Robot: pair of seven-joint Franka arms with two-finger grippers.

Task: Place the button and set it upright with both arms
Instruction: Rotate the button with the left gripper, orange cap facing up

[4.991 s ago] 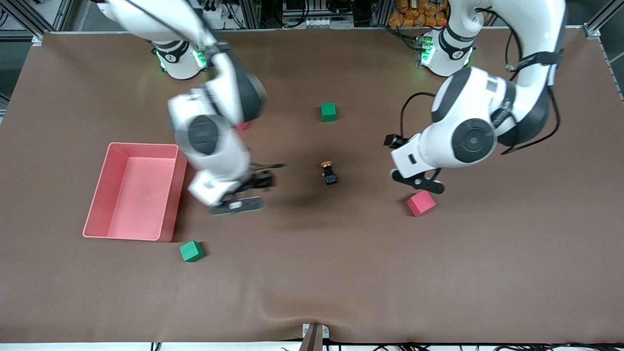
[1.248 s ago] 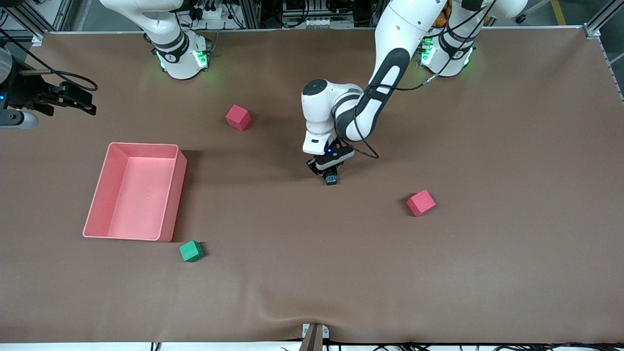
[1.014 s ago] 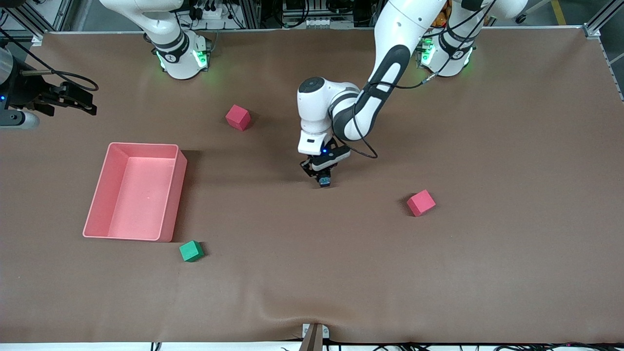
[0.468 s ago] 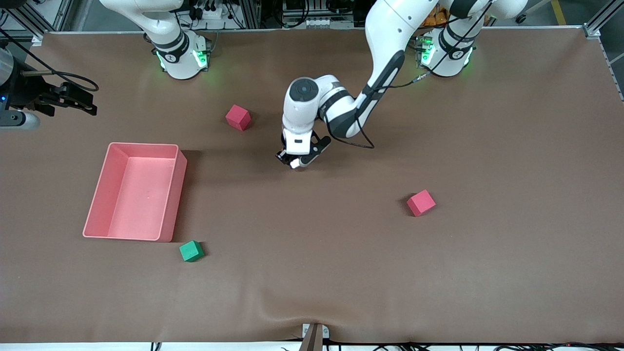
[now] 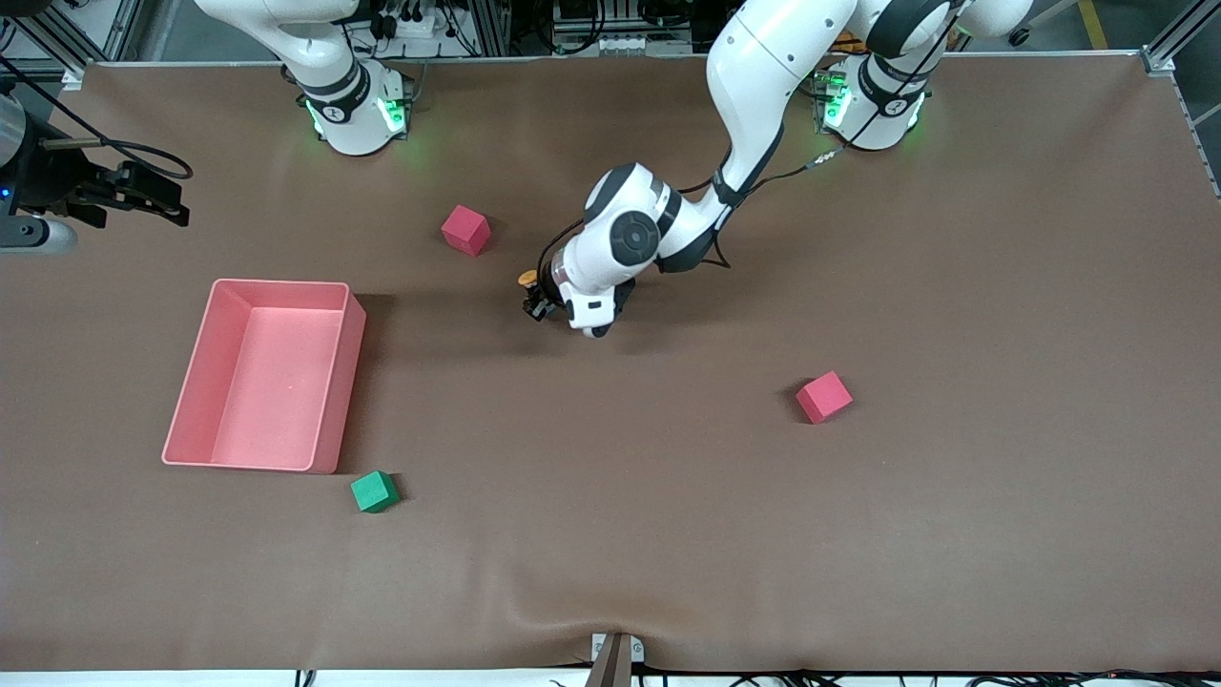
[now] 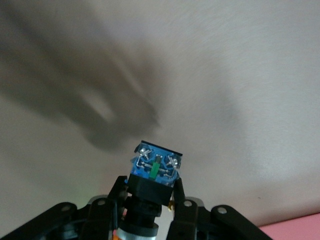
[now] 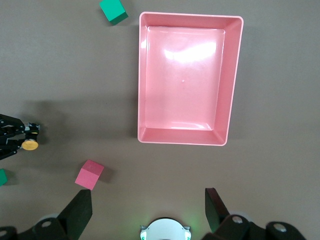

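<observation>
Next, I set the button upright on the table (image 5: 541,327) between the pink-red cubes, toward the pink tray, with my left gripper.
My left gripper (image 5: 536,303) is shut on the button and holds it over the middle of the table. In the front view only the button's orange cap (image 5: 527,280) shows beside the wrist. In the left wrist view my left gripper (image 6: 150,185) grips the black body, and the button's bluish base (image 6: 155,167) faces the camera. My right gripper (image 5: 170,198) hangs high at the right arm's end of the table, above the pink tray (image 5: 329,382). Its fingers (image 7: 80,210) are wide open and empty. The right wrist view also shows the orange cap (image 7: 30,145).
One pink-red cube (image 5: 466,230) lies near the right arm's base, another (image 5: 824,397) toward the left arm's end. A green cube (image 5: 374,491) lies just nearer the front camera than the tray. Another green cube (image 7: 2,176) shows at the right wrist view's edge.
My left gripper closed on the button, lifted it off the table and carried it toward the right arm's end, turning so the orange cap now shows. The right arm has risen and moved aside.
</observation>
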